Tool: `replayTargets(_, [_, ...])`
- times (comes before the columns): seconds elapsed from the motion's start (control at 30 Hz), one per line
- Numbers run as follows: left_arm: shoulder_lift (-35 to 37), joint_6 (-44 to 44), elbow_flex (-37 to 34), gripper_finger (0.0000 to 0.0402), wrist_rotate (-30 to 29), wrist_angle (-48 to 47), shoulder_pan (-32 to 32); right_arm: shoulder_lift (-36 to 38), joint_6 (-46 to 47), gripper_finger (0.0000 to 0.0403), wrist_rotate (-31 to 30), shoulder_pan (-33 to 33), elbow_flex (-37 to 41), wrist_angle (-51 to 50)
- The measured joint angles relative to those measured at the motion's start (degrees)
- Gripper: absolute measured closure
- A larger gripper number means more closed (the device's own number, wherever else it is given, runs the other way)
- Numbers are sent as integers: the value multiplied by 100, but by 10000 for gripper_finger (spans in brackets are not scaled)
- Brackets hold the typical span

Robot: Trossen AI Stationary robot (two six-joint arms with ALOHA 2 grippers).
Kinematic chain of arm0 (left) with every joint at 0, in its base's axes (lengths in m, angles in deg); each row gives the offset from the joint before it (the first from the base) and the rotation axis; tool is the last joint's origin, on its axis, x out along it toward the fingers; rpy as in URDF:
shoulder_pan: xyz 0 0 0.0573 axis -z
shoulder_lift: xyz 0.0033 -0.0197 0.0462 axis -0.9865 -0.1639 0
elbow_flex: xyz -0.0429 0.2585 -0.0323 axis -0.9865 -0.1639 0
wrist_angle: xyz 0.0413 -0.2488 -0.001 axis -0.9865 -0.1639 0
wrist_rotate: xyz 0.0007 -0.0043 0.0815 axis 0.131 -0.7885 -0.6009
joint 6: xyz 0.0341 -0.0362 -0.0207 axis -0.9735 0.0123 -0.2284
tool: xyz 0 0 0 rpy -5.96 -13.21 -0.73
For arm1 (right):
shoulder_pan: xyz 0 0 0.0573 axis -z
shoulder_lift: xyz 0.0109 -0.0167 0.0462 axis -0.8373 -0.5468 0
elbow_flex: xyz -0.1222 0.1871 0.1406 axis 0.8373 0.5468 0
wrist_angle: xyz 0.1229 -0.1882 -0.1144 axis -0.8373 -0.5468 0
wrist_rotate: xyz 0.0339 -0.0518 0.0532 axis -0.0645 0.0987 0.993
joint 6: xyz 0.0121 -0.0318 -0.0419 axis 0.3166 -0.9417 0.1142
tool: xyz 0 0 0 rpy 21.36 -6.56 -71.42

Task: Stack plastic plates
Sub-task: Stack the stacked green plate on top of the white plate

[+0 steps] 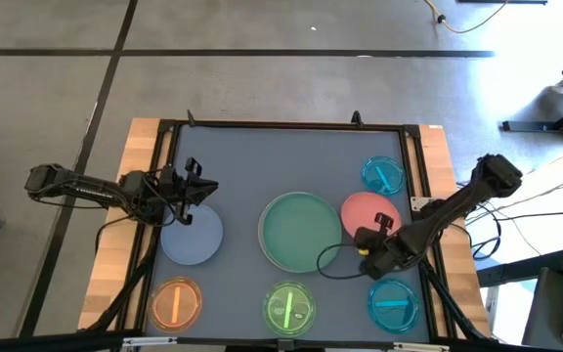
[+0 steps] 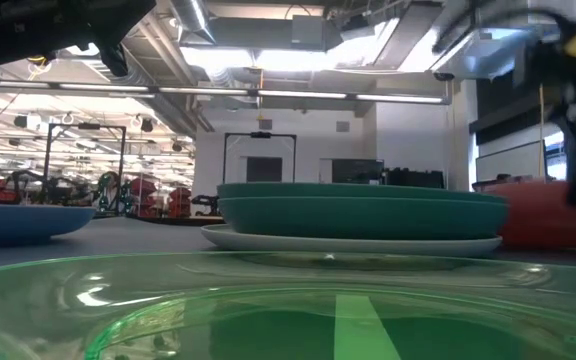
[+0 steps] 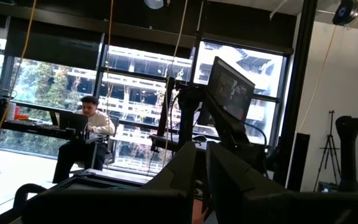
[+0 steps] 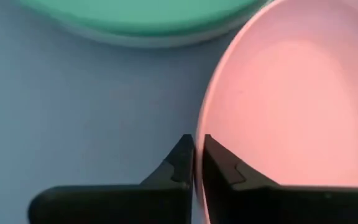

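Note:
I will use my right gripper to set the salmon-pink plate down gently on the middle of the stacked green plates (image 1: pixel 303 224). The salmon-pink plate is now beside the stack.
Two green plates (image 1: pixel 301 230) lie stacked on a cream-white plate (image 2: pixel 353 242) at the table's middle. A salmon-pink plate (image 1: pixel 365 209) lies right of the stack, and my right gripper (image 1: pixel 372 238) is shut on its near rim. A blue-grey plate (image 1: pixel 192 238) lies at the left. My left gripper (image 1: pixel 199 189) is slightly open and empty, raised over that plate's far edge and pointing level toward the right. Small translucent plates rest flat on the mat: orange (image 1: pixel 176 303), bright green (image 1: pixel 289 308), cyan (image 1: pixel 393 303) and cyan (image 1: pixel 383 174). My right gripper pinches the pink plate's rim (image 4: pixel 199 127) on its near-left side, one finger inside the plate and one outside. The fingers (image 4: pixel 219 165) slant down from the table's near right. Whether the plate is lifted off the mat, I cannot tell.
A black frame (image 1: pixel 281 125) runs round the blue-grey mat, with wooden table edges (image 1: pixel 135 196) outside it. Bare mat (image 1: pixel 281 161) lies at the far middle. A person sits at a desk in the room beyond (image 3: pixel 87 134).

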Motion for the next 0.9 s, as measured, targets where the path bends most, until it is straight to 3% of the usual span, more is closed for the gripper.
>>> replayTargets(0.17, [0,-2,0,370,0,0,-1,24,-550,400,-769,0,-633,-133])
replayTargets(0.33, [0,-2,0,370,0,1,-2,24,-1855,401,-1223,0,-796,1255])
replayTargets(0.5, [0,-2,0,370,0,0,-4,-197,-3011,401,-1167,49,-753,2638])
replayTargets(0.63, [0,-3,0,370,0,0,-3,-533,-3535,400,-761,201,-747,3446])
replayTargets(0.9, [0,-4,0,370,-2,0,-4,-1145,-3733,400,-203,662,-745,3897])
